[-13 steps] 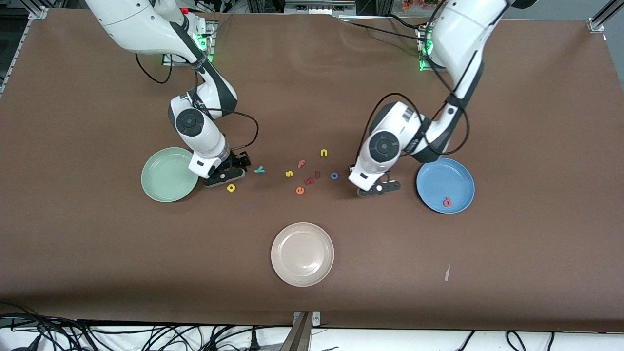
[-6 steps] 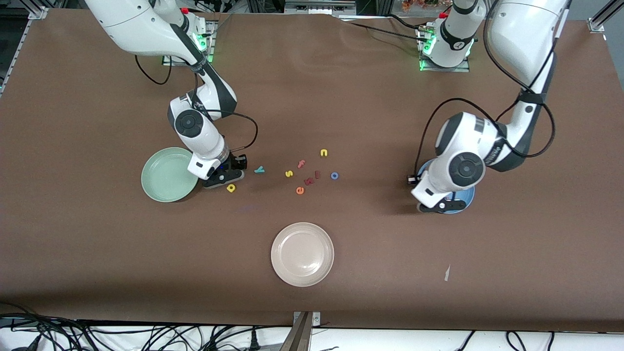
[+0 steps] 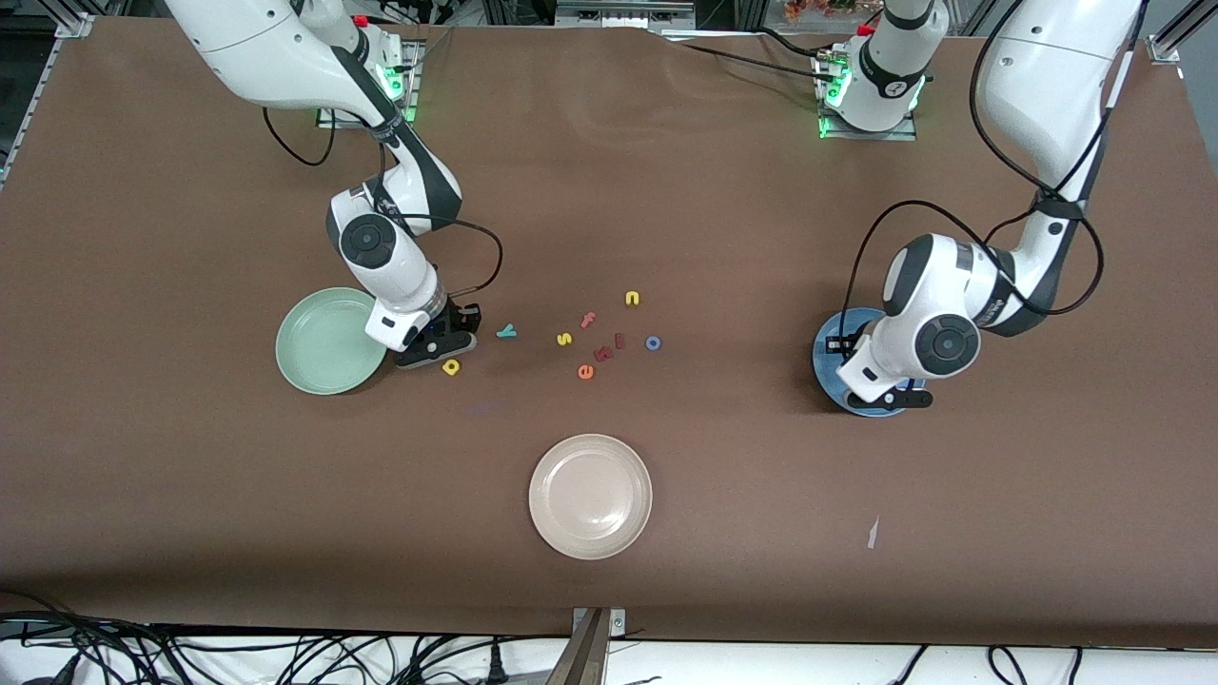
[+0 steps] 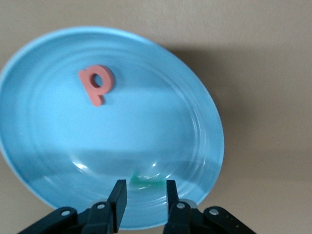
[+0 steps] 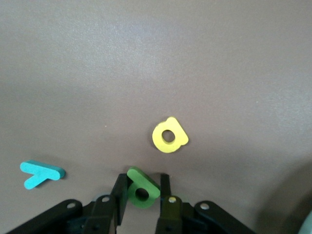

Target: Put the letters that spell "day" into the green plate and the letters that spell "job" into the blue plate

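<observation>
My right gripper is going to let go of the dark green d near the middle of the green plate (image 3: 334,360), a little toward the front edge of the table.
My right gripper (image 5: 143,179) is down on the table beside the green plate (image 3: 324,341), shut on the dark green d (image 5: 142,194). The yellow a (image 5: 169,136) lies just off its fingertips, the teal y (image 5: 41,173) a little farther off. My left gripper (image 4: 144,184) hangs over the blue plate (image 4: 146,126), fingers apart. A blurred green reflection (image 4: 145,179) shows just past its tips, over the plate's floor. The red-orange p (image 4: 96,84) lies flat in that plate. The blue o (image 3: 653,342) rests on the table mid-way between the arms.
A cream plate (image 3: 590,495) sits nearer the front camera, mid-table. Loose letters cluster by the o: yellow s (image 3: 564,339), yellow n (image 3: 632,298), pink f (image 3: 588,320), orange e (image 3: 585,371). A white scrap (image 3: 872,533) lies near the front edge.
My left arm swung from beside the o to over the blue plate, and its fingers have parted slightly. My right gripper stayed in place and closed on the d.
</observation>
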